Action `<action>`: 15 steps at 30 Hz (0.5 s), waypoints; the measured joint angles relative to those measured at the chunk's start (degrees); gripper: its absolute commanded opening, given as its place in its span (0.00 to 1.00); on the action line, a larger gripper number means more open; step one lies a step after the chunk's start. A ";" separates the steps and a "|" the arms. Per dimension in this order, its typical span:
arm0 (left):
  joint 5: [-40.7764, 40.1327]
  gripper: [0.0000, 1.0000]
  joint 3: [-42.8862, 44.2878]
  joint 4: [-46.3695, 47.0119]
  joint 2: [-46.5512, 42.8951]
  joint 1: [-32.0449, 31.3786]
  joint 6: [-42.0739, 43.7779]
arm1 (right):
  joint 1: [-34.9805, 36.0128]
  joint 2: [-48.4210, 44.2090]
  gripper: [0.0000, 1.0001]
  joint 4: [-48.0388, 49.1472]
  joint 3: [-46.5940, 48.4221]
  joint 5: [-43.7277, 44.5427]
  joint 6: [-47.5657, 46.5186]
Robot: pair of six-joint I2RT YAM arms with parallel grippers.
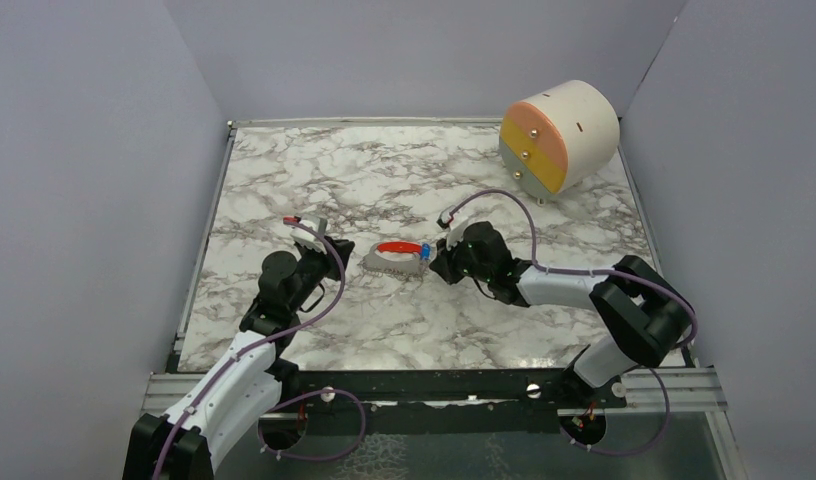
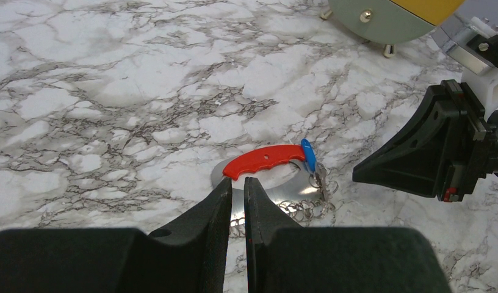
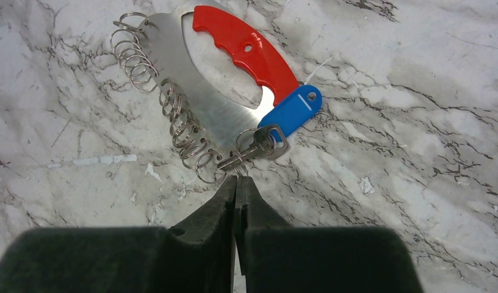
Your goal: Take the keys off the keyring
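Note:
The robot's right gripper has its closed fingers just short of the ring beside the key's tip, so it should open, take that ring (image 3: 239, 166) and lift the keyring.
The keyring (image 1: 396, 247) lies flat at mid-table: a red curved grip (image 3: 246, 46) on a silvery plate (image 3: 173, 43) edged with several small split rings (image 3: 182, 128). A small silvery key (image 3: 256, 148) and a blue tag (image 3: 292, 113) hang at the grip's end. No fanned bunch of keys shows. My left gripper (image 2: 237, 181) is shut to a thin slit, its tips at the plate's edge just below the red grip (image 2: 265, 160). My right gripper (image 3: 236, 179) is shut, its tips just short of the key's tip. It is empty.
A round drawer unit (image 1: 559, 135) with pink, yellow and grey fronts stands at the back right; its foot shows in the left wrist view (image 2: 381, 15). Grey walls close in the marble table (image 1: 314, 170) on three sides. Purple cables run along both arms.

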 measured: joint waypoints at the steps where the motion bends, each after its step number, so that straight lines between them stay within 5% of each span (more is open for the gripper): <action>1: 0.00 0.17 0.00 0.00 0.11 0.00 0.00 | 0.11 0.00 0.20 0.00 0.00 0.00 0.02; 4: 0.00 0.17 0.00 0.00 0.39 0.00 -0.02 | 0.22 0.00 0.34 0.07 0.00 -0.04 0.04; 15: 0.00 0.17 0.00 0.00 0.31 0.00 -0.04 | 0.37 4.09 0.27 0.31 0.00 -0.09 0.09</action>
